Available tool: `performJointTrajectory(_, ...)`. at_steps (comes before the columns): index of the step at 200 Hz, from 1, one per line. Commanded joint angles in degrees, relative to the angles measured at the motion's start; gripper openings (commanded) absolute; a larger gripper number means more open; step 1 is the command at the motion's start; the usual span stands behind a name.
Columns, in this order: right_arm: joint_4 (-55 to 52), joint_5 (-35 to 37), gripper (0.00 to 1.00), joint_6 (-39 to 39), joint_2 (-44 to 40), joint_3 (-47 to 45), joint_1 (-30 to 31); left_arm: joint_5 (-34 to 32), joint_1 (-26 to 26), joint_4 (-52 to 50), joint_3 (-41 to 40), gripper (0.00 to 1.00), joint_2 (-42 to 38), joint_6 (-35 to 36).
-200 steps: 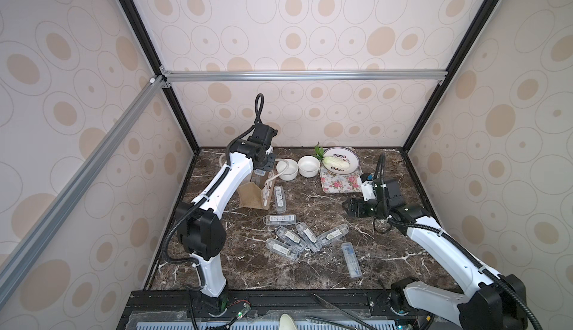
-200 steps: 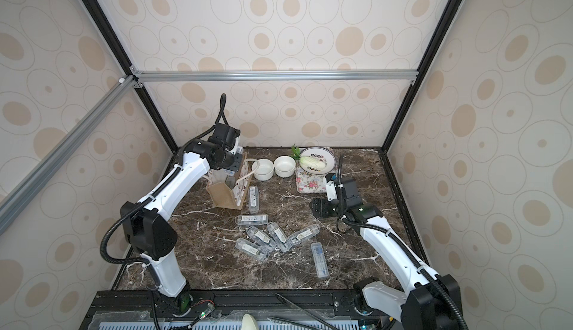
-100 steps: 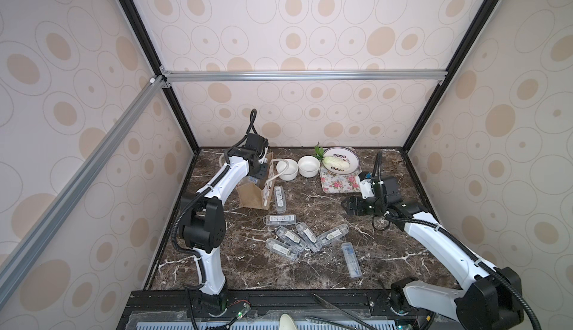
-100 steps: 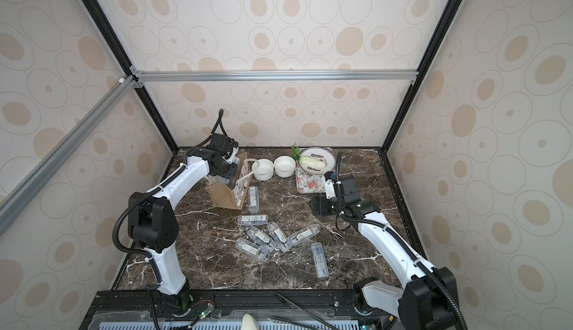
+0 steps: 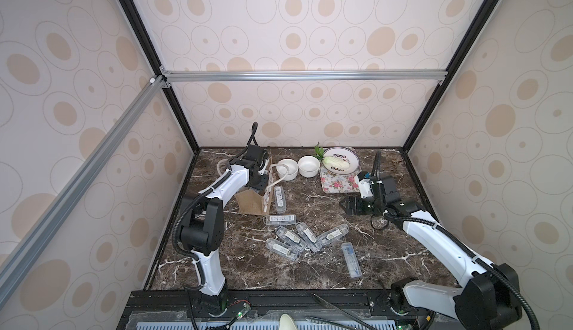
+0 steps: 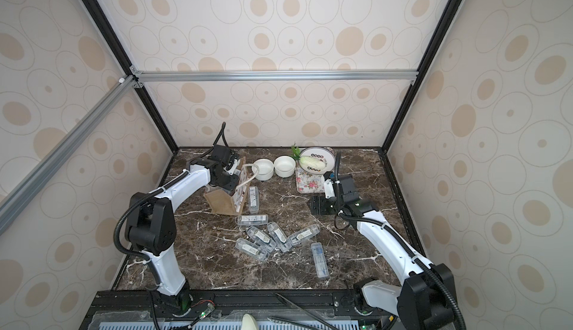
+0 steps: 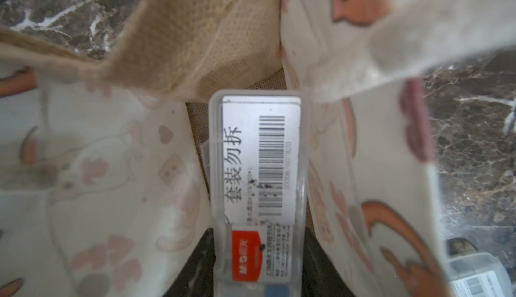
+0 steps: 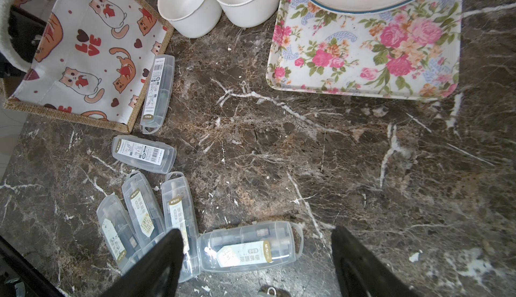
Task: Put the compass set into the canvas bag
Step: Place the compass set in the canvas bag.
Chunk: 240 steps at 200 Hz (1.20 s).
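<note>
The compass set, now hanging between the bag's walls, will be let go by my left gripper on the burlap bottom of the canvas bag (image 5: 254, 180) (image 7: 251, 151), between its cat-print panels.
The canvas bag (image 5: 252, 204) (image 6: 221, 204), tan burlap with cat-print panels, stands at the back left of the marble table. My left gripper (image 5: 259, 185) (image 6: 228, 184) reaches down into its open mouth. In the left wrist view this gripper (image 7: 258, 277) is shut on a clear plastic compass set (image 7: 258, 170), which hangs between the bag's walls (image 7: 195, 30). Several more compass sets (image 5: 291, 237) lie loose mid-table, one right beside the bag (image 8: 157, 91). My right gripper (image 5: 347, 209) (image 8: 257, 232) hovers open over the table, holding nothing, above one case (image 8: 250, 249).
Two white bowls (image 5: 286, 170) (image 5: 309, 165) stand just right of the bag. A floral tray (image 5: 338, 185) carries a plate (image 5: 350, 165) with a cabbage at the back right. A single case (image 5: 351, 259) lies nearer the front.
My left arm has come down from above the bag, bringing the held case into the bag's mouth. The right arm has barely moved.
</note>
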Motion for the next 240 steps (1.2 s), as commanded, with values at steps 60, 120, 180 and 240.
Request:
performJointTrajectory(60,-0.2,0.0,0.85,-0.2,-0.7,-0.6,0.5,0.8,1.6,-3.2,7.2,0.32,7.9,-3.0)
performJointTrajectory(120,0.7,-0.1,0.85,0.2,-0.9,-1.7,0.4,0.8,5.6,-2.4,4.7,0.32,8.0,-5.3)
performJointTrajectory(180,1.2,-0.6,0.85,0.3,-0.3,-1.8,0.4,0.6,9.4,-2.4,4.7,0.34,7.5,-6.5)
performJointTrajectory(240,1.6,-1.0,0.85,0.1,0.0,-1.9,0.5,1.6,9.3,-2.1,6.7,0.62,2.7,-9.1)
